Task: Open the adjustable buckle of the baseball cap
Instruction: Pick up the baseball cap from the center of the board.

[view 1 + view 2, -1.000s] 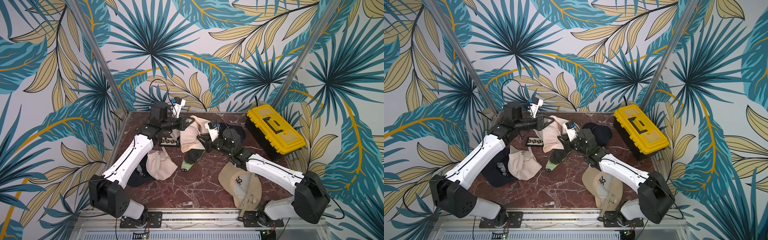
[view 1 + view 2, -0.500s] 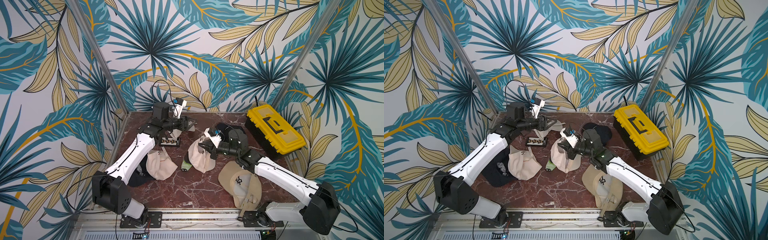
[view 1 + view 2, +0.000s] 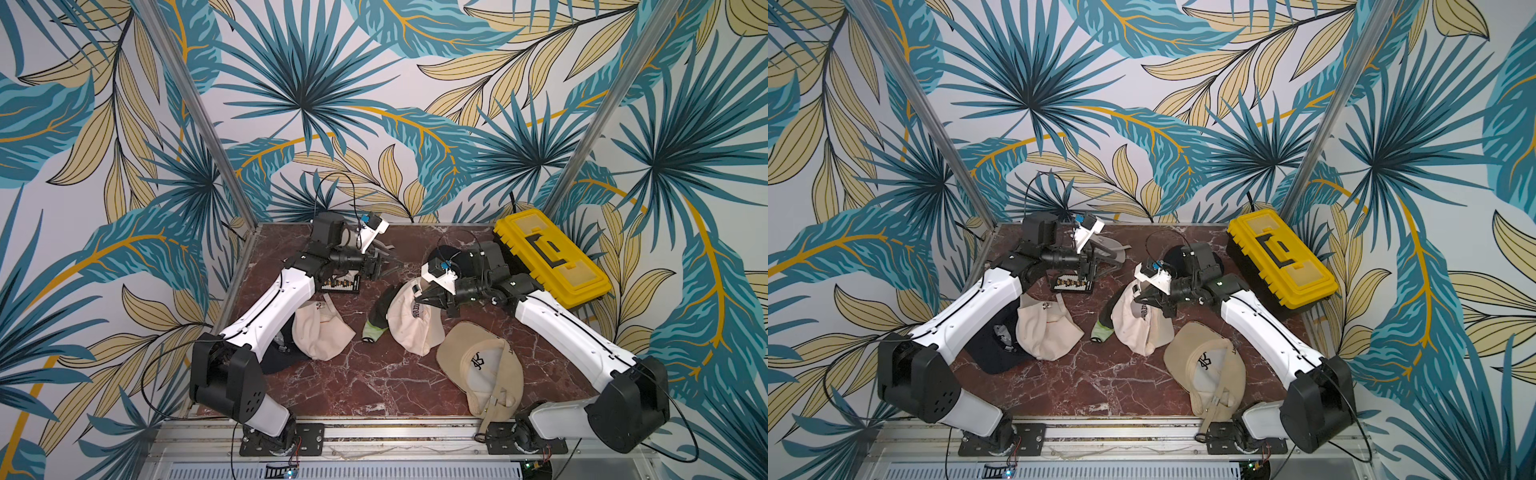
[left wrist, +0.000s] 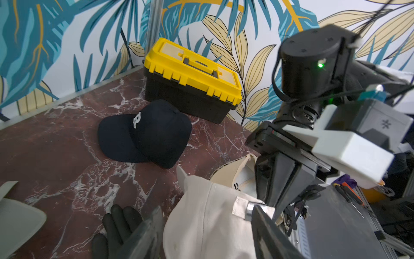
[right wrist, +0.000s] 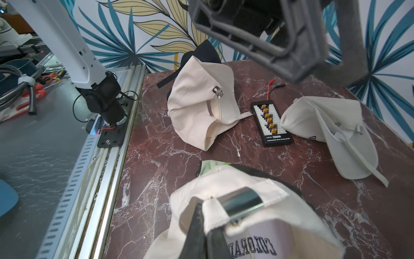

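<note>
The robot's left gripper needs to close on the cream baseball cap's back strap (image 3: 416, 293) (image 4: 240, 207), next to the metal buckle and across from the right gripper's hold.
A cream baseball cap (image 3: 413, 324) lettered COLORADO (image 5: 251, 247) lies mid-table, its back strap lifted. My right gripper (image 3: 422, 297) is shut on the strap's fabric end, right beside the shiny metal buckle (image 5: 243, 203); in the right wrist view the right gripper (image 5: 202, 231) has its fingers pressed together on the cloth. My left gripper (image 3: 388, 266) hangs open behind the cap, apart from it. The left wrist view shows the left gripper (image 4: 206, 233) with fingers spread, and the cap (image 4: 208, 224) and buckle (image 4: 249, 209) beyond them.
A yellow toolbox (image 3: 548, 257) stands at the back right, a black cap (image 4: 152, 132) to the left of it. A tan cap (image 3: 486, 365) lies front right. Another cream cap (image 3: 320, 332), a connector board (image 3: 340, 284) and a glove (image 3: 376, 320) lie left of centre.
My left gripper opened, let go of the cap and moved down a little. The right gripper carried the cap rightward and down, still shut on its strap.
</note>
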